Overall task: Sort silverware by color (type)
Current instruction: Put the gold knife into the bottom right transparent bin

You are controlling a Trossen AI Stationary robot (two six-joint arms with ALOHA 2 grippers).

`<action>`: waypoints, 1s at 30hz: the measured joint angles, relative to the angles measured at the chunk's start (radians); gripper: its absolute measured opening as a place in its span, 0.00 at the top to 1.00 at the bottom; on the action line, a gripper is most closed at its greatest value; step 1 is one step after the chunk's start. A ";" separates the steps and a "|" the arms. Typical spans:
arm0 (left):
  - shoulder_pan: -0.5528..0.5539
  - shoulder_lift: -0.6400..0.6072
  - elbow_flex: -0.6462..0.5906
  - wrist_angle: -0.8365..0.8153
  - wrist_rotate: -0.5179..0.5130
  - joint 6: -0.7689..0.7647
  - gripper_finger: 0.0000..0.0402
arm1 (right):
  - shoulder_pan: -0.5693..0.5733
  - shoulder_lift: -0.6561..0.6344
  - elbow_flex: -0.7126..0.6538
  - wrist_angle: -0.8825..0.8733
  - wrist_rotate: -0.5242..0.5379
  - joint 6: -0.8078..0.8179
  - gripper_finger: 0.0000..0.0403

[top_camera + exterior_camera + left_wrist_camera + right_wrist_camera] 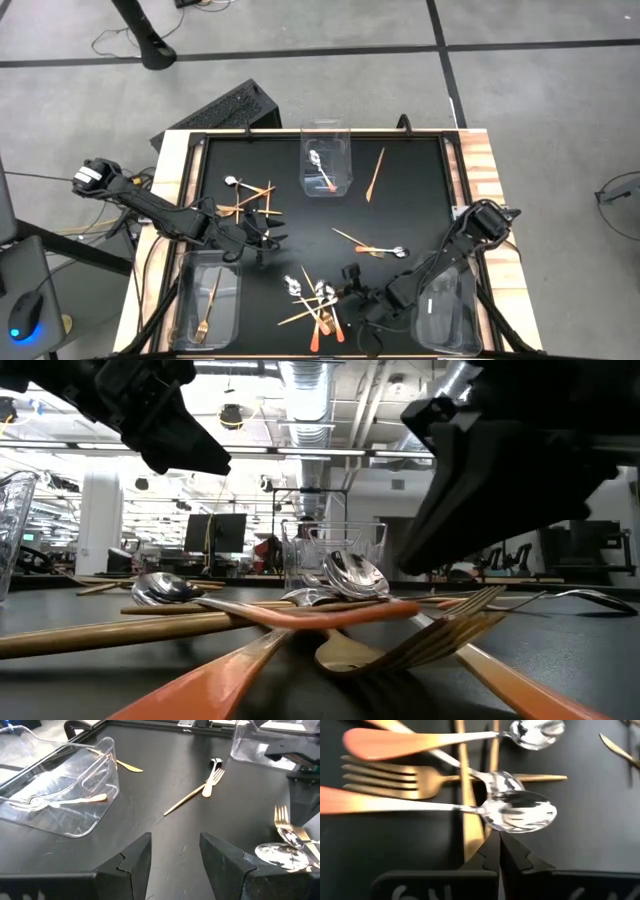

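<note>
The spoon's silver bowl is beside my right gripper, which is shut and empty, so next I open it, take the gold knife's wide end [473,839], and pull the knife out.
The silverware lies in groups on the black mat. A near pile [315,303] holds orange-handled spoons, a gold fork and thin gold sticks. A second pile [247,200] sits far left. A lone knife [375,172] and a spoon with a gold fork [372,246] lie mid-table. My right gripper [352,283] [498,842] is shut, its tips at the bowl of a spoon [520,815] in the near pile. My left gripper [262,240] [175,855] is open over bare mat between the two piles. My right gripper's shut fingertips [490,847] stand low at the rim of a spoon's silver bowl [512,826], coming from the table's right side over a gold stick. Whether they touch the bowl I cannot tell.
Three clear bins stand on the table. The far-middle bin [327,160] holds a spoon, the near-left bin [207,300] holds a gold fork, and the near-right bin [450,312] lies under the right arm. The mat's raised frame [450,190] bounds the work area. Bare mat lies mid-right.
</note>
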State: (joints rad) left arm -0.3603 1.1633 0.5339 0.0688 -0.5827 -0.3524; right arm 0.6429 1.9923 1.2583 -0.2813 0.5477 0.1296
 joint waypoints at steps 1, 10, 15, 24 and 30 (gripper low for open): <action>0.000 0.000 0.000 -0.006 0.000 0.000 0.62 | -0.003 0.000 0.000 0.002 -0.011 0.007 0.92; 0.000 0.000 0.000 -0.012 0.000 0.000 0.62 | 0.005 0.006 0.000 0.009 -0.103 0.027 0.79; 0.000 0.000 0.000 -0.011 0.000 0.000 0.62 | 0.004 0.008 -0.003 0.009 -0.101 0.020 0.69; 0.000 0.000 0.000 -0.011 0.000 0.000 0.62 | -0.016 0.024 -0.004 0.033 -0.087 -0.034 0.64; 0.000 0.000 0.000 -0.015 -0.001 0.000 0.62 | -0.024 0.025 -0.003 0.031 -0.099 -0.049 0.66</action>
State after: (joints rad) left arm -0.3603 1.1633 0.5339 0.0540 -0.5838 -0.3519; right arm 0.6186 2.0171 1.2548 -0.2501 0.4484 0.0803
